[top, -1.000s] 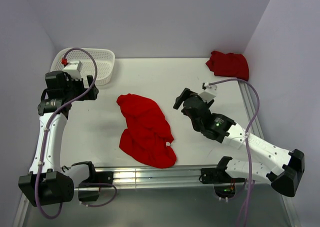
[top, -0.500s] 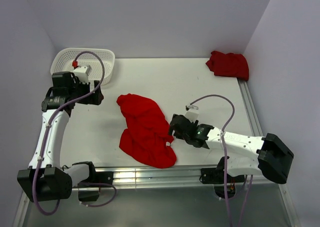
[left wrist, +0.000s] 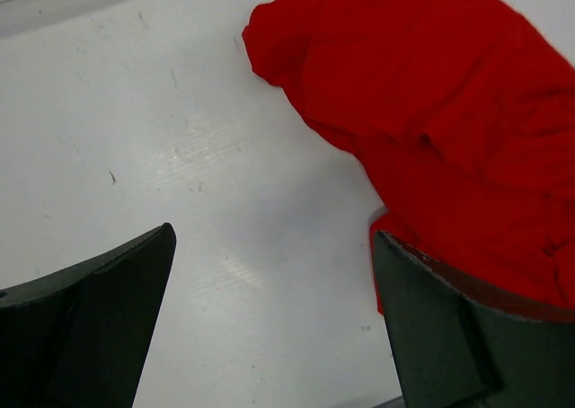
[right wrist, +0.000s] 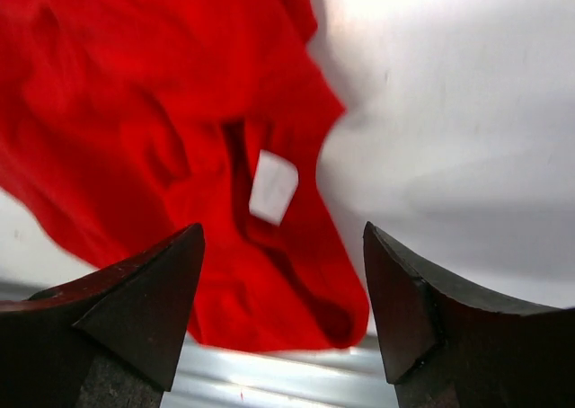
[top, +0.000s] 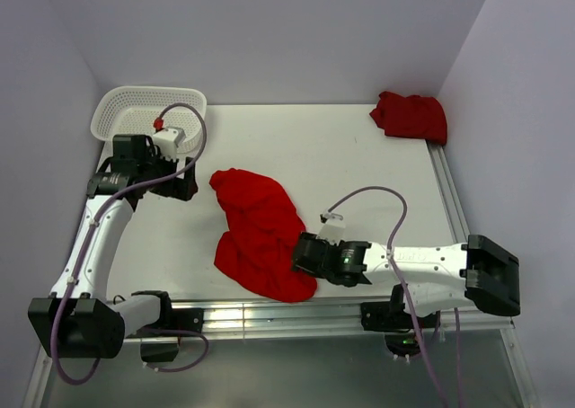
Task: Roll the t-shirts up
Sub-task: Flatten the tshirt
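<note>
The far corner [top: 216, 180] [left wrist: 269, 44] of the middle red t-shirt, the small end sticking out toward the white mesh basket, will be gripped by my left gripper.
A crumpled red t-shirt [top: 260, 233] lies in the middle of the white table. A second red t-shirt [top: 411, 116] lies bunched at the far right corner. My right gripper [top: 301, 257] is open, low over the near right edge of the middle shirt; the right wrist view shows the shirt [right wrist: 171, 156] and its white neck label [right wrist: 272, 186] between the open fingers. My left gripper [top: 184, 185] is open just left of the shirt's far end; in the left wrist view the shirt [left wrist: 431, 129] lies ahead and to the right, bare table between the fingers.
A white mesh basket [top: 148, 113] stands at the far left corner. A metal rail [top: 269, 316] runs along the table's near edge, close in front of the shirt. Purple walls close the back and sides.
My right arm has swung down and left from mid-table to the shirt's near right edge. My left gripper has moved right toward the shirt's far end. The shirts have not moved.
</note>
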`<state>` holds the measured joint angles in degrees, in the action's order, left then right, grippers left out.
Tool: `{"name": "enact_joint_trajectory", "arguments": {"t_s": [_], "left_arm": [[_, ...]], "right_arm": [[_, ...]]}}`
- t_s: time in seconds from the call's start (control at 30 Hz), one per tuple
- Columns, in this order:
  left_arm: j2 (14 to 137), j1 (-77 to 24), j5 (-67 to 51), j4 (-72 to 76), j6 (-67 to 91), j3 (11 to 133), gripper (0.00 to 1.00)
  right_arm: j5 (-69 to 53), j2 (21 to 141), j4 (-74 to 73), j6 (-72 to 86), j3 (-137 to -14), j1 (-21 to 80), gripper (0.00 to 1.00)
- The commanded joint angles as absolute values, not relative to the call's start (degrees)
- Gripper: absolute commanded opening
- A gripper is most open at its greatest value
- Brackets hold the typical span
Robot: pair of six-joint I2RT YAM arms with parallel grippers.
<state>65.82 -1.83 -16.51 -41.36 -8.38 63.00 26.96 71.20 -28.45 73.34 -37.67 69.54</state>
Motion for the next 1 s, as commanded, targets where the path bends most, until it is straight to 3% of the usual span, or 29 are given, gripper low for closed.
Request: {"name": "enact_joint_trajectory", "arguments": {"t_s": [0.0, 0.3, 0.63, 0.87, 0.97], "left_arm": [[66.53, -2.37, -14.77, -44.03, -12.82, 62.14, 0.97], [67.24, -3.08, -15.03, -44.30, -13.01, 60.47, 0.96], [68.03, -4.39, -14.07, -43.95, -12.66, 59.59, 0.96], [68.90, -4.75, -13.89, -43.51, -12.66, 58.89, 0.96], [69.52, -5.01, -14.24, -43.15, -12.66, 58.71, 0.96]], "right_arm": [[26.72, 67.94, -30.94, 80.68, -35.60, 72.85, 0.78], [26.45, 70.75, -37.60, 89.91, -37.17, 82.69, 0.73], [27.69, 80.84, -40.08, 88.86, -43.41, 83.50, 0.65], [28.82, 79.99, -44.10, 91.49, -42.89, 83.15, 0.16], [31.37, 74.20, -47.19, 92.20, -42.63, 81.66, 0.08]]}}
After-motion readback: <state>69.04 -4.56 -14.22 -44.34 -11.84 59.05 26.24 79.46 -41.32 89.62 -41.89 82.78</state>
